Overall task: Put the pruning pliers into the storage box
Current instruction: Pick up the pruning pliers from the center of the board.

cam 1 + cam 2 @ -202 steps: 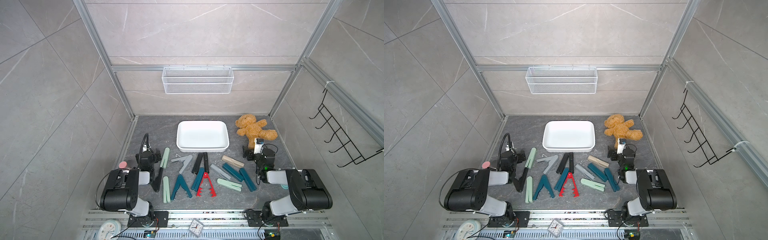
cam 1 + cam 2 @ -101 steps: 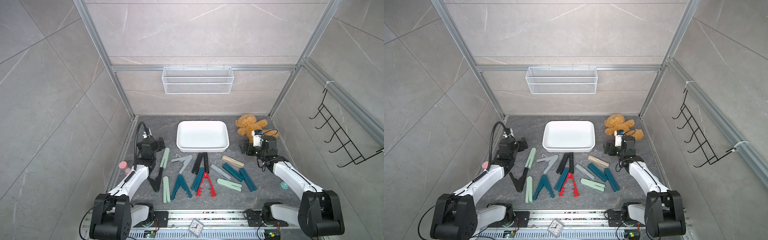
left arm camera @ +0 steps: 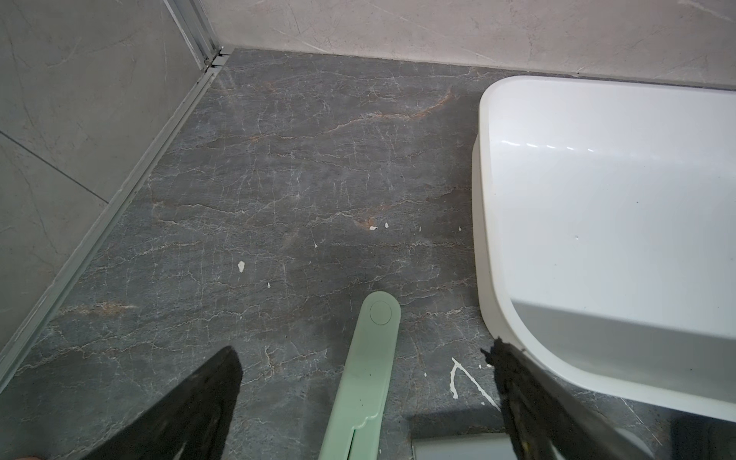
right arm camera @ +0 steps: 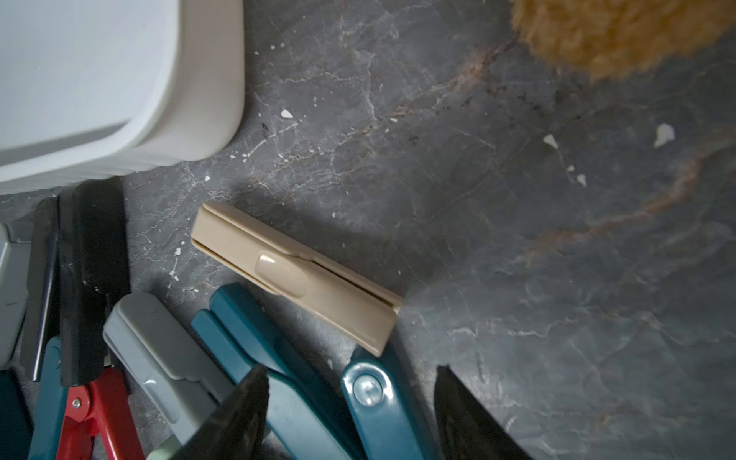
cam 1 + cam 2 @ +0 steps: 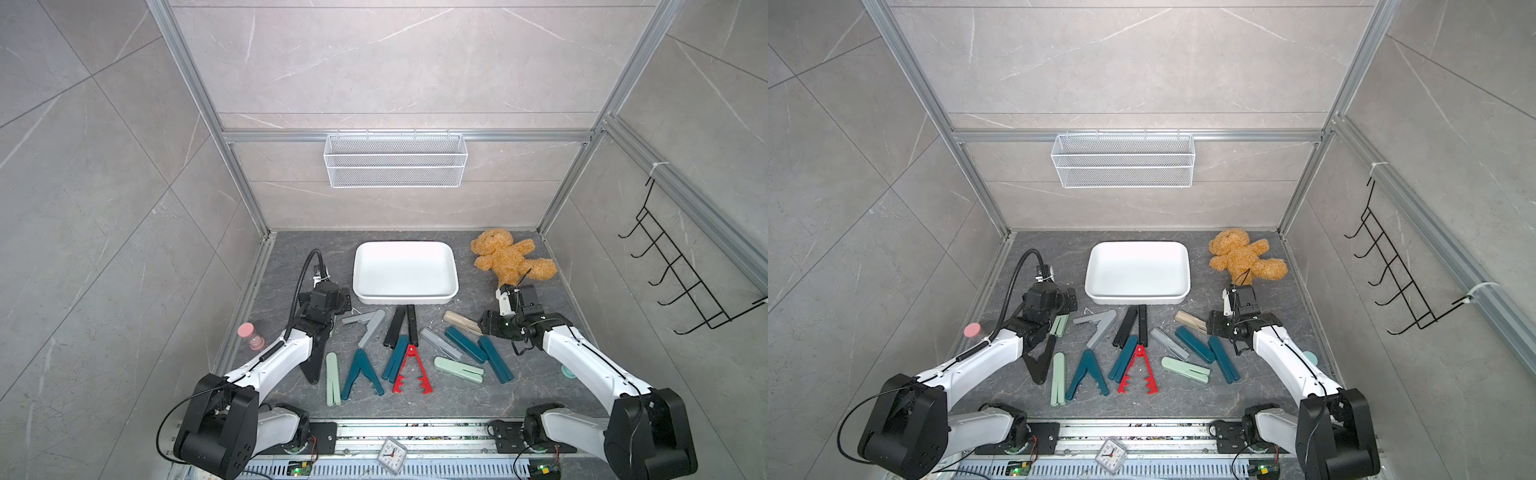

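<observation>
My right gripper is facing an outer dark teal pair whose hinge end is crowded by the beige pair and another dark teal pair, so it should take that outer pair by its middle (image 5: 496, 360).
The white storage box (image 5: 405, 297) stands empty at the back middle. In front of it lie several hinged tools: grey (image 5: 368, 326), black (image 5: 401, 326), beige (image 5: 459, 321), dark teal (image 5: 495, 365), mint (image 5: 459, 370) and toothed red (image 5: 411, 370). My left gripper (image 3: 361, 349) is open, low over the floor beside the box, with a mint green one (image 3: 378, 318) lying between its fingers, untouched. My right gripper (image 4: 350, 368) is open, still well above the hinge end of a dark teal one (image 4: 368, 388), just in front of the beige one (image 4: 294, 275).
A brown teddy bear (image 5: 507, 259) lies at the back right, close behind my right wrist. A pink-capped bottle (image 5: 249, 334) stands by the left wall. A wire mesh basket (image 5: 395, 166) hangs on the back wall and a black hook rack (image 5: 681, 274) on the right wall.
Both arms were already reaching out over the floor, and the right gripper has come back towards the front. The left gripper moved over the mint one, the right over the teal one, and the right jaws have narrowed.
</observation>
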Available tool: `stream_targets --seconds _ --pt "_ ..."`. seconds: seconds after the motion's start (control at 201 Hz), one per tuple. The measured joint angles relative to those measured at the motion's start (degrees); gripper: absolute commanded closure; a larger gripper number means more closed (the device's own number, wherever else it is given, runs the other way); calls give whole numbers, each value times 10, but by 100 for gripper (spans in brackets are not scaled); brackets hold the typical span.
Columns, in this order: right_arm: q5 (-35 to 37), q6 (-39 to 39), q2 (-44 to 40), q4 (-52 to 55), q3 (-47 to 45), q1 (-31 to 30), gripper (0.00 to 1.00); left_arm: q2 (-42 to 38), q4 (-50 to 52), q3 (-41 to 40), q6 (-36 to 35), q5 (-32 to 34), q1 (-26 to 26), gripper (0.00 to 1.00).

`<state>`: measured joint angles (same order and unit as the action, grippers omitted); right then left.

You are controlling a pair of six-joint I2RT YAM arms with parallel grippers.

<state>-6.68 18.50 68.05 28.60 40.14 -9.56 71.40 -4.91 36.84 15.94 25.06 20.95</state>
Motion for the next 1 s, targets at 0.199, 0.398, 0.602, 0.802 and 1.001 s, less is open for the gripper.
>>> stream_targets --seconds 0.199,0.398,0.602,0.802,1.001 --pt "31 29 -18 46 -1 -9 43 0 0 0 19 -23 0 0" --pt "57 66 -37 63 -5 -32 43 -12 -3 0 26 -78 0 0" --pt "104 119 -40 74 -22 -77 47 -15 -3 0 26 -106 0 0" --pt "145 172 -51 92 -39 -103 47 -9 -3 0 27 -123 0 0" --pt "165 210 -52 112 -52 -120 38 -4 20 19 20 -123 0 0"
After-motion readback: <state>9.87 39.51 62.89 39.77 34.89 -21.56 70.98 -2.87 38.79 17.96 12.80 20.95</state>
